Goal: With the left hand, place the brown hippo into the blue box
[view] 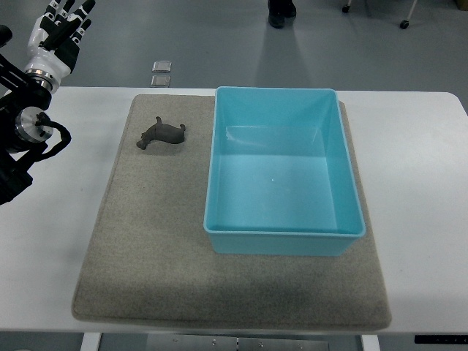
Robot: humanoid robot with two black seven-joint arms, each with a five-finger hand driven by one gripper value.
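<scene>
Next, I close my left gripper around the brown hippo's body [156, 132], on the half farther from the blue box.
A small brown hippo [161, 134] lies on the grey felt mat [146, 241], at its far left part. To its right stands the blue box [284, 241], open-topped with nothing inside. My left hand [62, 25] is raised at the picture's top left, beyond the table's far edge, well apart from the hippo. Its fingers are stretched out and hold nothing. The right arm does not show.
The mat covers the middle of a white table [417, 161]. Two small square floor plates [161, 73] lie past the far edge. A person's dark shoes [281, 13] and chair castors [404, 24] show on the floor at the top.
</scene>
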